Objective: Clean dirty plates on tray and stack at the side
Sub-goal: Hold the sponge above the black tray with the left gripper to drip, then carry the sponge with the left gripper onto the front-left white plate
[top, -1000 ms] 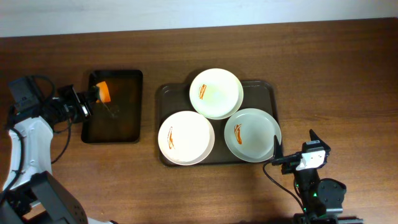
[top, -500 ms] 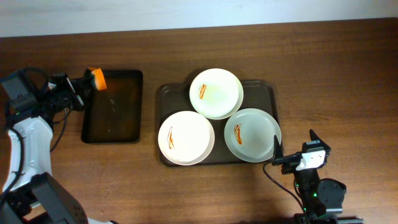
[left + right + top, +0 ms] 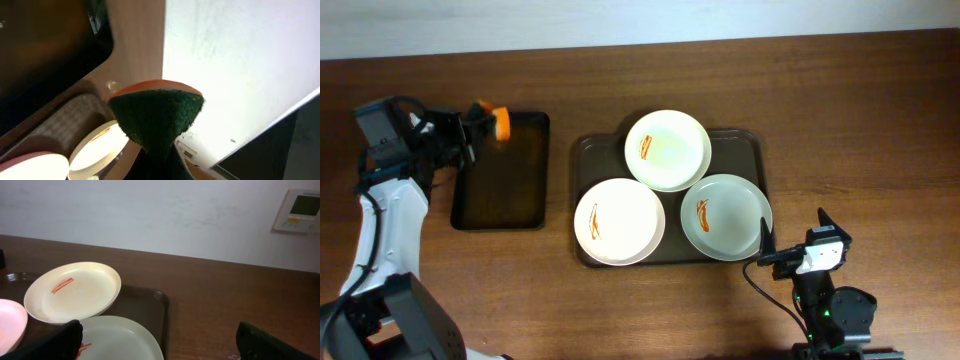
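Observation:
The robot's left gripper should release the sponge on the pale plate (image 3: pixel 631 225) closest to the small black tray, next to the streak of sauce.
Three pale plates with orange-red sauce streaks lie on the dark brown tray (image 3: pixel 735 142): one at the back (image 3: pixel 667 150), one front left (image 3: pixel 619 221), one front right (image 3: pixel 726 216). My left gripper (image 3: pixel 485 124) is shut on an orange sponge with a green scouring face (image 3: pixel 156 117) and holds it raised over the back left corner of the small black tray (image 3: pixel 503 172). My right gripper (image 3: pixel 792 240) is open and empty, low at the front right, just right of the front right plate (image 3: pixel 120 340). The back plate also shows in the right wrist view (image 3: pixel 75 291).
The small black tray sits left of the brown tray. A white wall runs along the table's far edge (image 3: pixel 620 20). Bare wooden table (image 3: pixel 860 130) lies right of the brown tray.
My left gripper has moved the sponge a little toward the back, above the black tray. The right arm and the plates have not moved.

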Robot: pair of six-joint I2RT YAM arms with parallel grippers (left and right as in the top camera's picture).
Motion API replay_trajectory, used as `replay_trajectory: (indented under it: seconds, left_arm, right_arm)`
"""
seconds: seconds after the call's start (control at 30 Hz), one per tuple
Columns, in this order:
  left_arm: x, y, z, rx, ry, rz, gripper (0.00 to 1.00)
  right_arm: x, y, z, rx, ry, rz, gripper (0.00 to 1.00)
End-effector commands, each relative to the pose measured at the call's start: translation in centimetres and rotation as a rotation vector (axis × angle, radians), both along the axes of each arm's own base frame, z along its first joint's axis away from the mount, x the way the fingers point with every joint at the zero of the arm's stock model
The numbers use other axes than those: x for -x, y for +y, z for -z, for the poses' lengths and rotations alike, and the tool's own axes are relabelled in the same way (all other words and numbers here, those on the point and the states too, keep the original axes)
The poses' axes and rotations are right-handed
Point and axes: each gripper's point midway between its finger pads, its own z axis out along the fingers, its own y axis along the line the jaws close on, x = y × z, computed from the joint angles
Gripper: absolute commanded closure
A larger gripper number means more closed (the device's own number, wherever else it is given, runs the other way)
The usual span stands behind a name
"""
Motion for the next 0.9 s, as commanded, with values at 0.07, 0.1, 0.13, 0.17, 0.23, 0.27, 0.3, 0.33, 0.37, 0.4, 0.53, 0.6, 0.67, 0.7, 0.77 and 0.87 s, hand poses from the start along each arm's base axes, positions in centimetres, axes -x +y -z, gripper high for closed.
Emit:
replay_trajectory:
  seconds: [0.07,0.1,0.13,0.17,0.23,0.27,0.3,0.33,0.37,0.4,0.53,0.6,0.67,0.7,0.77,0.87]
  left_arm:
    - [5.5,2.3,9.3,-0.360,0.454,-0.146,1.00]
    - [5.4,1.7,10.2,-0.398,0.460,-0.101,1.00]
    - [5.2,1.2,10.1,-0.391,0.448,-0.089,1.00]
    - [4.2,0.6,9.2,-0.358,0.391,-0.070,1.00]
    - [1.0,-1.6,4.3,-0.229,0.140,0.016,1.00]
    - [0.3,-2.0,2.5,-0.212,0.060,0.034,1.00]
    - [-0.9,-2.2,-1.5,-0.208,-0.108,0.054,1.00]
    - [-1.3,-1.9,-4.3,-0.238,-0.206,0.038,1.00]
    - [-1.5,-1.4,-6.5,-0.312,-0.296,0.027,1.00]
    - [-1.6,-0.8,-8.2,-0.418,-0.375,0.026,1.00]
    - [-0.3,0.1,-5.4,-0.810,-0.302,0.110,1.00]
    - [0.7,1.7,-0.1,-1.023,-0.104,0.186,1.00]
    - [0.5,1.6,3.5,-1.084,-0.031,0.269,1.00]
    - [0.2,1.3,5.0,-1.103,-0.023,0.322,1.00]
    - [-0.1,0.9,5.9,-1.192,-0.054,0.440,1.00]
    - [-1.0,1.0,0.9,-1.286,-0.187,0.411,1.00]
  right_arm:
    - [0.0,-0.3,0.3,0.007,0.005,0.016,0.02]
    - [0.0,-0.3,0.3,0.007,0.006,0.015,0.02]
    - [0.0,-0.3,0.3,0.007,0.006,0.015,0.02]
    - [0.0,-0.3,0.3,0.007,0.005,0.015,0.02]
    - [0.0,-0.3,0.3,0.007,0.005,0.015,0.02]
    - [0.0,-0.3,0.3,0.007,0.006,0.015,0.02]
    - [0.0,-0.3,0.3,0.007,0.006,0.015,0.02]
    - [0.0,-0.3,0.3,0.007,0.006,0.016,0.02]
    - [0.0,-0.3,0.3,0.007,0.005,0.015,0.02]
    - [0.0,-0.3,0.3,0.007,0.005,0.016,0.02]
    - [0.0,-0.3,0.3,0.007,0.006,0.015,0.02]
    - [0.0,-0.3,0.3,0.007,0.006,0.015,0.02]
    - [0.0,-0.3,0.3,0.007,0.006,0.015,0.02]
    - [0.0,-0.3,0.3,0.007,0.006,0.015,0.02]
    - [0.0,-0.3,0.3,0.007,0.006,0.016,0.02]
    - [0.0,-0.3,0.3,0.007,0.006,0.015,0.02]
